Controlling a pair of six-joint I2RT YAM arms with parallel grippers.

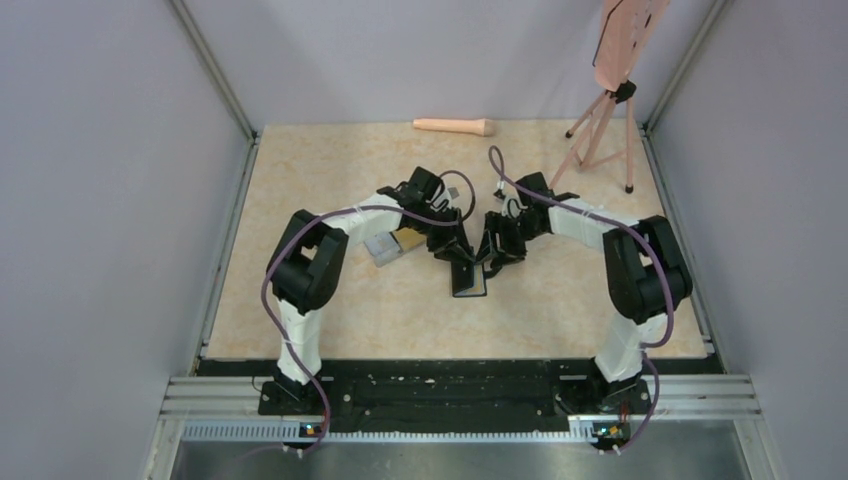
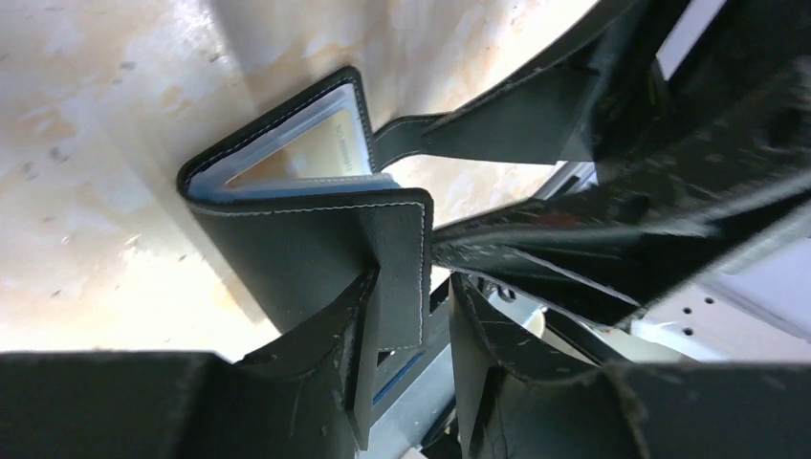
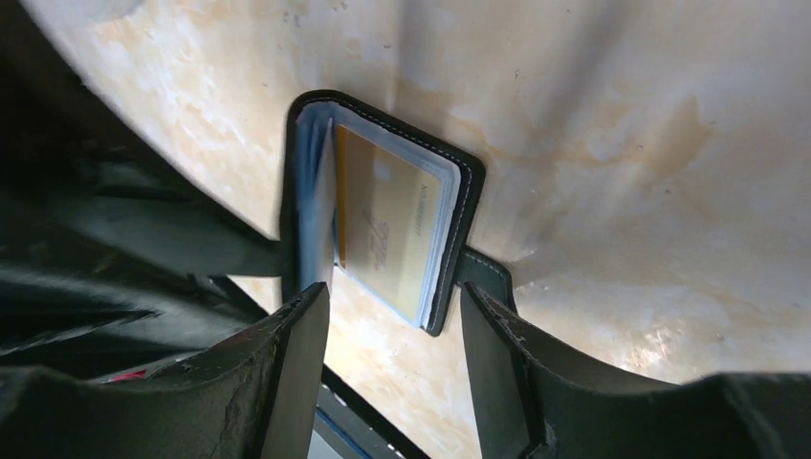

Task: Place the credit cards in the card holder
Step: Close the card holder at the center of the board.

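The card holder's flap is half open, so my right gripper should push the flap closed while my left gripper grabs the card holder's clasp tab (image 3: 486,275) and folds it over.
The black card holder (image 1: 468,281) stands half open on the table between both grippers. In the right wrist view a yellow-orange credit card (image 3: 383,225) sits in a clear inside pocket of the holder (image 3: 459,206). My right gripper (image 3: 394,368) is open, its fingers either side of the holder's lower edge, with the clasp tab (image 3: 485,273) by one finger. My left gripper (image 2: 413,382) is open, and a stitched flap of the holder (image 2: 287,239) lies between its fingers, against the left one. More cards, one of them yellow (image 1: 408,238), lie in a clear box (image 1: 383,248).
A peach-coloured handle-like object (image 1: 455,126) lies at the table's far edge. A tripod (image 1: 600,135) with a pink board stands at the back right. Grey walls close in the table on three sides. The clear box sits just left of my left gripper (image 1: 455,255).
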